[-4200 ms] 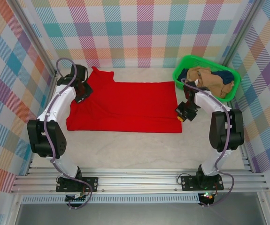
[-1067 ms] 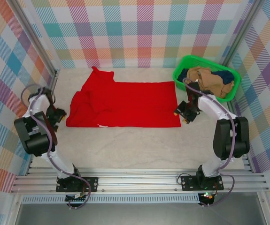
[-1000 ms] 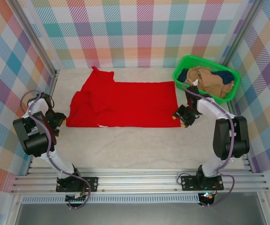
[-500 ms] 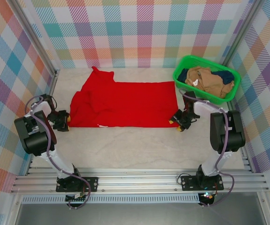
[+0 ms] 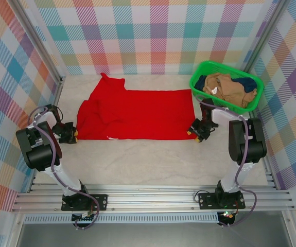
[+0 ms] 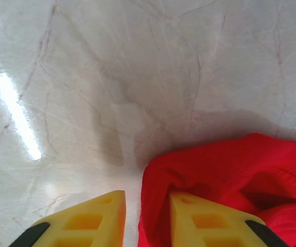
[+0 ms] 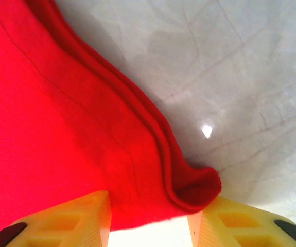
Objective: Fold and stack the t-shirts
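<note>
The red t-shirt's far sleeve nears the table's back edge; next my left gripper pinches the t-shirt's near corner (image 5: 81, 136) and drags it toward me.
A bright red t-shirt (image 5: 137, 116) lies spread flat across the table, with its left end bunched up. My left gripper (image 5: 71, 136) sits low at the shirt's near left corner. In the left wrist view its yellow fingers (image 6: 86, 226) stand close together around a fold of the red cloth (image 6: 240, 164), and a thin strip of table shows beside that fold. My right gripper (image 5: 194, 133) is at the near right corner. Its fingers (image 7: 60, 221) stand wide apart, with the curled red corner (image 7: 194, 185) between them. A tan t-shirt (image 5: 222, 85) and a dark navy t-shirt (image 5: 248, 82) lie in the basket.
A green plastic basket (image 5: 194, 84) stands at the back right, close to the right arm. Plaid walls close in the table on three sides. Bare marble tabletop (image 5: 137, 164) lies between the shirt and the arm bases.
Both grippers have moved in to the red shirt's near corners, the left one from above the shirt's left part. Both pairs of jaws have widened, the right more than the left.
</note>
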You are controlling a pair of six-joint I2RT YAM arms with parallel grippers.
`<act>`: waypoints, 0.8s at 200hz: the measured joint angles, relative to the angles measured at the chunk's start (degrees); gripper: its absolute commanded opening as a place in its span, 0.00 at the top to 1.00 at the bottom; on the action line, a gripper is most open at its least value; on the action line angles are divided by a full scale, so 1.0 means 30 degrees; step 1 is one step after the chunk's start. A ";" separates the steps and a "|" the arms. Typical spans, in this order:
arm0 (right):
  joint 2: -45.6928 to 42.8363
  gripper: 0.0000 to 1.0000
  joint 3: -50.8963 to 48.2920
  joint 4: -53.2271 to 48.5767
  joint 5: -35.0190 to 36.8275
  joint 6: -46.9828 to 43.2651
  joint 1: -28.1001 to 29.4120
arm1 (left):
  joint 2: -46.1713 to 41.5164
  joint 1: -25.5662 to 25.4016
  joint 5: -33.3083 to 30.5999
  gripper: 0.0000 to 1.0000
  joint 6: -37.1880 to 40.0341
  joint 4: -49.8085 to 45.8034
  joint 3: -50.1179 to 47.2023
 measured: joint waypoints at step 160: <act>0.0168 1.00 0.0386 -0.1566 0.2033 -0.0525 0.0015 | 0.0503 0.0590 -0.1814 1.00 0.3031 -0.3002 0.1464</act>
